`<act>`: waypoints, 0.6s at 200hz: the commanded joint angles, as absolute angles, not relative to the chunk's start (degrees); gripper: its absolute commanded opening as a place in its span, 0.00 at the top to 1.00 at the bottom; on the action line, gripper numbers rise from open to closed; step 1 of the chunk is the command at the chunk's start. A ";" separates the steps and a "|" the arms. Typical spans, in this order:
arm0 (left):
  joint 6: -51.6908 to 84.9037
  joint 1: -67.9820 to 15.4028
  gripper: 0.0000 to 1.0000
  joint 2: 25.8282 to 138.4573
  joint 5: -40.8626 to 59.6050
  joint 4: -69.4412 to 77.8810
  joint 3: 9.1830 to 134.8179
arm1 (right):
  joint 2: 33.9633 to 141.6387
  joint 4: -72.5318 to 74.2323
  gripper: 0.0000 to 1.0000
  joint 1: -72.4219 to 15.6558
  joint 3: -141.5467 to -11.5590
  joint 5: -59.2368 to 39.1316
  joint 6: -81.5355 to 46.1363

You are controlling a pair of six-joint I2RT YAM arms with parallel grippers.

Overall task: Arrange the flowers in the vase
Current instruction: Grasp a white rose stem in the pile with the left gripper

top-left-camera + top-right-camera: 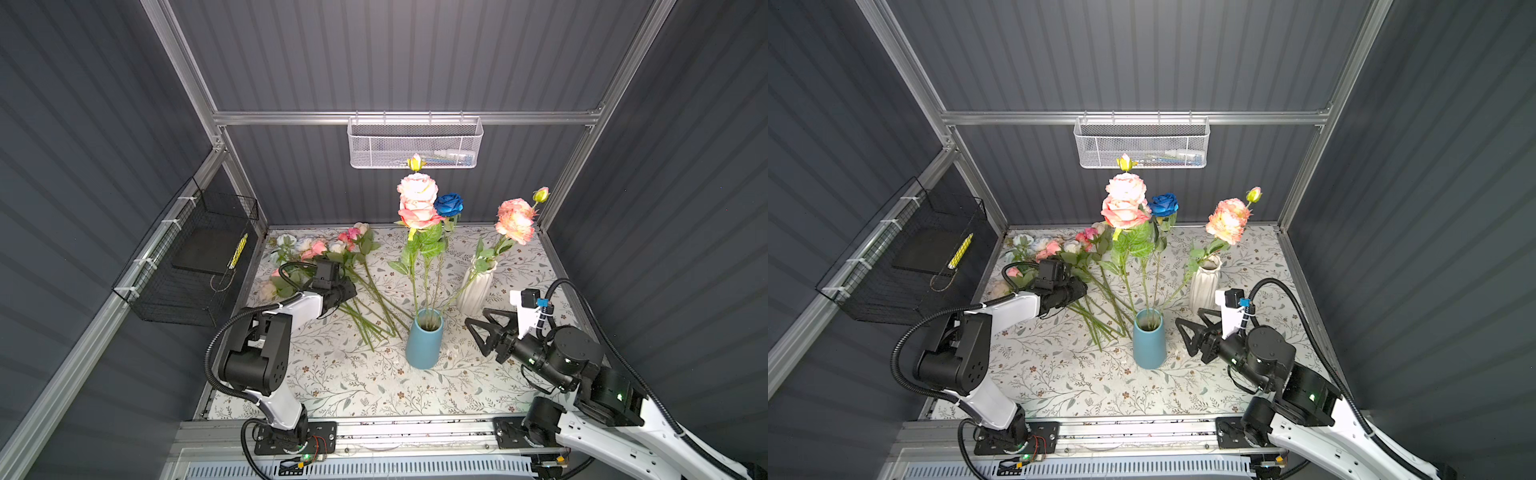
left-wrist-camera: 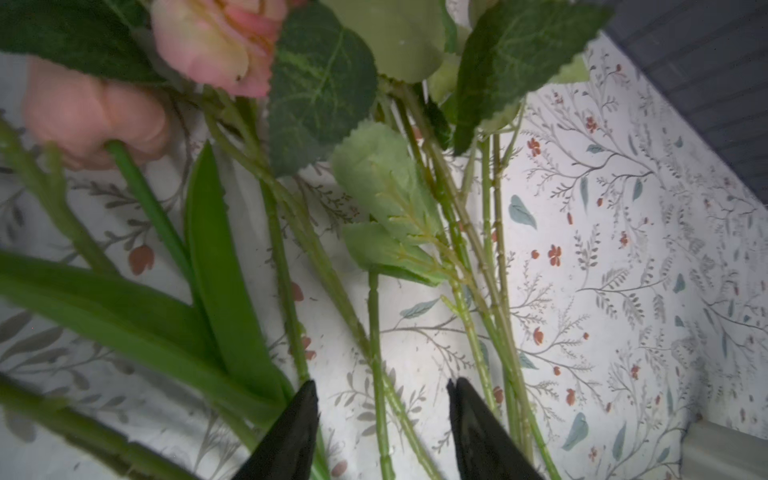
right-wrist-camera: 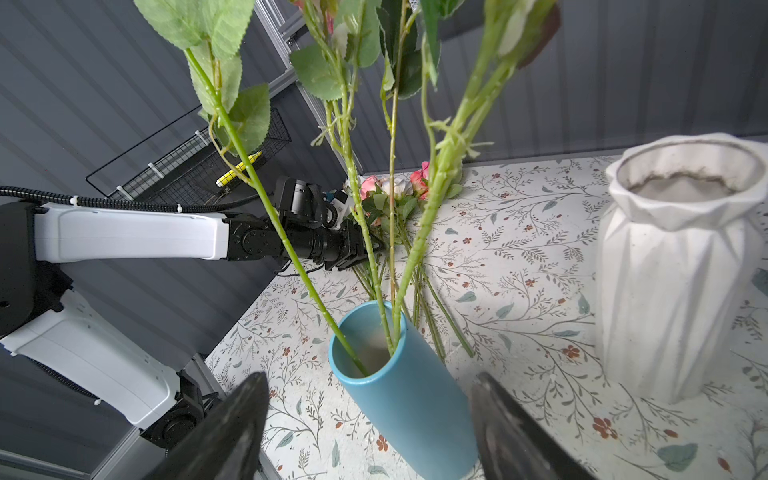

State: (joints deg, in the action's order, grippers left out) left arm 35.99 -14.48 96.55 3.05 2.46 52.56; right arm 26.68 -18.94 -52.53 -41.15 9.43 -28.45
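Next, I close my left gripper on the flower's stem [image 1: 360, 321] [image 3: 364, 280] between its fingers, because my left gripper should lift that flower from the pile.
A blue vase [image 1: 424, 345] [image 1: 1149, 345] [image 3: 407, 399] stands mid-table and holds pink roses [image 1: 417, 203], a deep blue rose [image 1: 449, 204] and a peach bloom [image 1: 515, 220] that leans right. The other flowers [image 1: 320, 249] [image 1: 1054, 249] lie in a pile at the back left, stems [image 1: 374, 311] pointing at the vase. My left gripper [image 1: 349, 293] [image 1: 1079, 291] [image 2: 380, 388] is low over those stems, jaws apart, with two thin stems [image 2: 376, 353] lying between them untouched. My right gripper [image 1: 477, 318] [image 1: 1188, 316] [image 3: 370, 376] hovers open just right of the blue vase.
An empty white ribbed vase [image 1: 476, 291] [image 1: 1203, 286] [image 3: 673, 291] stands behind my right gripper. A black wire basket [image 1: 187, 266] hangs on the left wall and a white mesh basket [image 1: 415, 143] on the back rail.
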 commanded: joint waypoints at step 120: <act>38.51 -14.85 0.61 107.69 0.52 2.54 66.58 | 26.10 -20.16 0.21 -52.38 -40.52 11.48 -27.51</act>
